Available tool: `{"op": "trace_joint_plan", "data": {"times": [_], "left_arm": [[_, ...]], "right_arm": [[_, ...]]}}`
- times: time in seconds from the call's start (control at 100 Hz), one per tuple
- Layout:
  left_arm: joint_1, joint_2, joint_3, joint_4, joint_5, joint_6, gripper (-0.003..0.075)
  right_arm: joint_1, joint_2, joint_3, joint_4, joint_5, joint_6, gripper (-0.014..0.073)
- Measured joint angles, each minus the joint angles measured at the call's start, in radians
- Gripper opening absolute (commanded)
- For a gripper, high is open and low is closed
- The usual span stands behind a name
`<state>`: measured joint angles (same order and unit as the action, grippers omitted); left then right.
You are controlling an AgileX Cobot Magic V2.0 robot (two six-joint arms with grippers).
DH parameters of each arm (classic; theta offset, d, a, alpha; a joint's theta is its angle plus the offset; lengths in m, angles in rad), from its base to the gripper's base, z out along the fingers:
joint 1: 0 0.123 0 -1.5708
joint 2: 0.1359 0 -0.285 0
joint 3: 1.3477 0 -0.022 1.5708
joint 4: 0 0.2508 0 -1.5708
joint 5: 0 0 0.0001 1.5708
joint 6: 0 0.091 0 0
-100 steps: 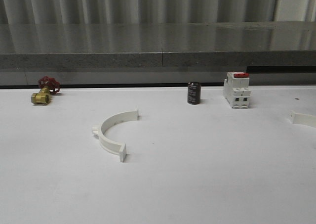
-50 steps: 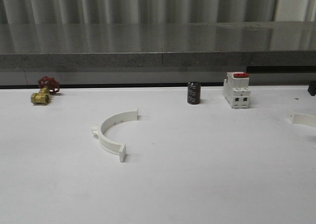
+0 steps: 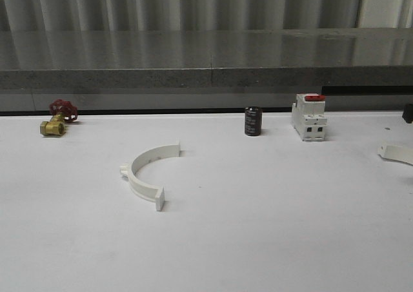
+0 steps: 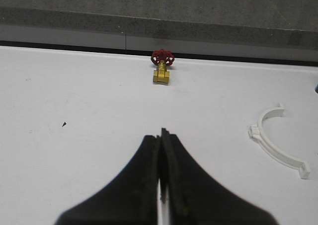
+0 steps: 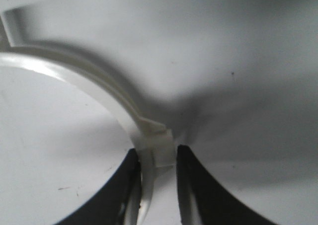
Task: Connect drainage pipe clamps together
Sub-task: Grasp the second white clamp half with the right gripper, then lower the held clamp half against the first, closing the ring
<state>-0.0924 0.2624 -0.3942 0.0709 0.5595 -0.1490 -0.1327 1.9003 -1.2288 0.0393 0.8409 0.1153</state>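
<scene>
My right gripper should release its drainage pipe clamp on the table [image 3: 210,174], against the open side of the other clamp.
One white drainage pipe clamp [image 3: 145,173] lies flat on the white table left of centre, its arc open toward the right; it also shows in the left wrist view [image 4: 278,140]. My left gripper [image 4: 161,135] hangs shut and empty over bare table, well short of that clamp. The other drainage pipe clamp [image 3: 397,153] pokes in at the table's right edge. My right gripper [image 5: 157,153] is shut on this clamp [image 5: 99,81], one finger against the band and the other against its small block-shaped tab. A dark part of the right arm [image 3: 408,113] shows above it.
A black cylinder [image 3: 253,121] and a white boxy breaker with a red top [image 3: 309,116] stand at the back, right of centre. A brass valve with a red handwheel [image 3: 57,119] lies at the back left. A grey ledge [image 3: 206,79] runs behind the table.
A dark part of the right arm came in at the right edge. The right clamp's visible end has shifted slightly and tilted. The left clamp has not moved.
</scene>
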Motion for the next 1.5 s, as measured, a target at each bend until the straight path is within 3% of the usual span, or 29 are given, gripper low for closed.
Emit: {"op": "trace_joint_plan", "data": {"times": [0.31, 0.71, 0.89, 1.22, 1.5], "left_arm": [[0.000, 0.000, 0.000, 0.000, 0.000, 0.000, -0.0021], [0.000, 0.000, 0.000, 0.000, 0.000, 0.000, -0.0021], [0.000, 0.000, 0.000, 0.000, 0.000, 0.000, -0.0021], [0.000, 0.000, 0.000, 0.000, 0.000, 0.000, -0.0021], [0.000, 0.000, 0.000, 0.000, 0.000, 0.000, -0.0021]], "right_arm": [[0.071, -0.086, -0.010, 0.005, 0.066, 0.162, 0.0038], [0.396, -0.139, -0.012, 0.003, 0.123, 0.455, 0.0041], [0.481, -0.130, -0.026, 0.003, 0.096, 0.558, 0.0041], [0.635, 0.008, -0.197, -0.117, 0.094, 0.784, 0.0041], [0.732, 0.128, -0.345, -0.136, 0.141, 0.824, 0.0041]]}}
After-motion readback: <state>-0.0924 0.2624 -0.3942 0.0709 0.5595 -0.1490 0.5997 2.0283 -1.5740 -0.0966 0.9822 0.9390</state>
